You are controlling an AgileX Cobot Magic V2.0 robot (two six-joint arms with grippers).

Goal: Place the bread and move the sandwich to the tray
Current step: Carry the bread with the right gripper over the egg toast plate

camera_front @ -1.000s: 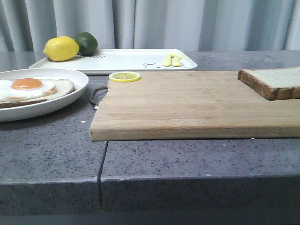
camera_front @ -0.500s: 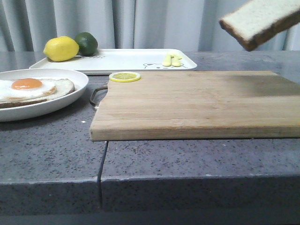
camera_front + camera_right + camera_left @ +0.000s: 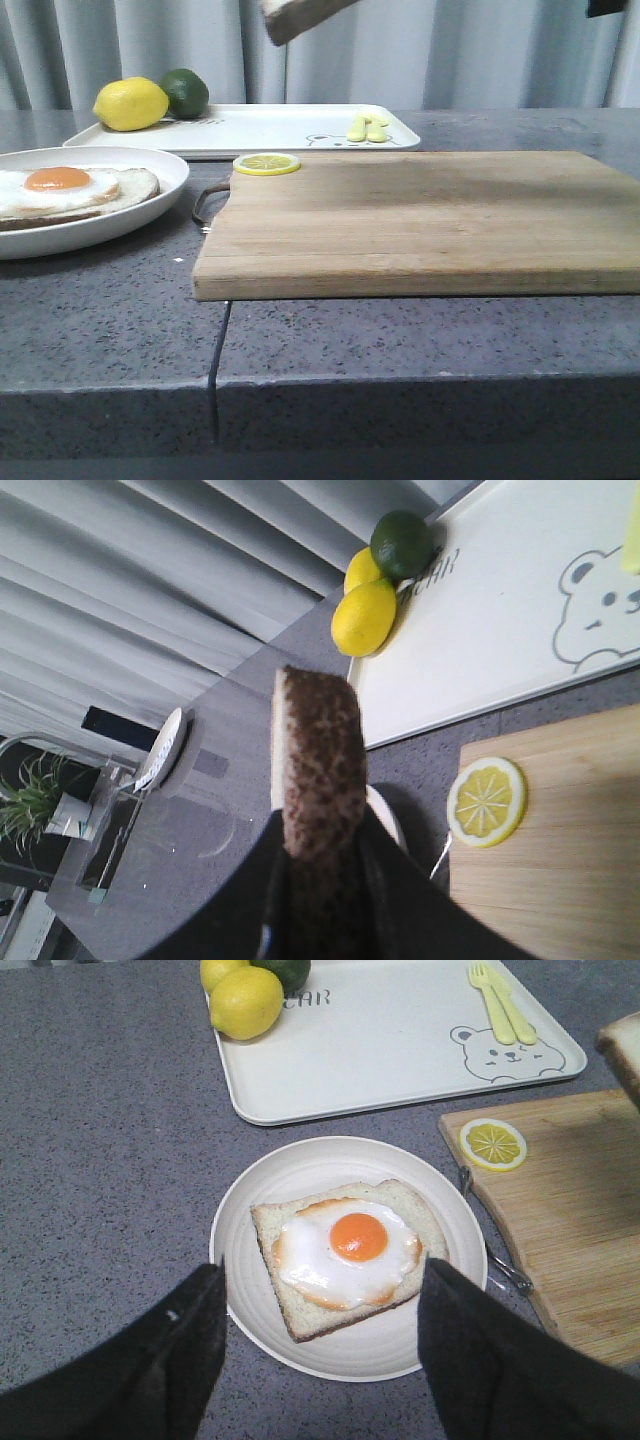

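Observation:
Next, my right gripper lets go of the bread on top of the fried egg [image 3: 72, 167] on the round white plate.
My right gripper [image 3: 322, 880] is shut on the bread [image 3: 320, 760], gripped edge-on by its dark crust. In the front view the bread [image 3: 300, 15] hangs high above the table at the top edge, over the cutting board; a corner shows in the left wrist view [image 3: 625, 1050]. The sandwich [image 3: 345, 1252], one slice topped with a fried egg, lies on the round white plate [image 3: 250, 1290] at the left [image 3: 70, 190]. My left gripper [image 3: 320, 1310] is open, hovering above the plate's near side. The white bear-printed tray [image 3: 270, 130] lies behind.
A lemon [image 3: 130, 103] and a lime [image 3: 186, 92] sit on the tray's left end, yellow cutlery [image 3: 366, 127] on its right. A wooden cutting board [image 3: 420, 220] with a metal handle lies right of the plate; a lemon slice [image 3: 266, 163] rests on its far left corner.
The bread was lifted off the cutting board's right end and carried up and to the left, now high over the board. The plate and sandwich have not moved.

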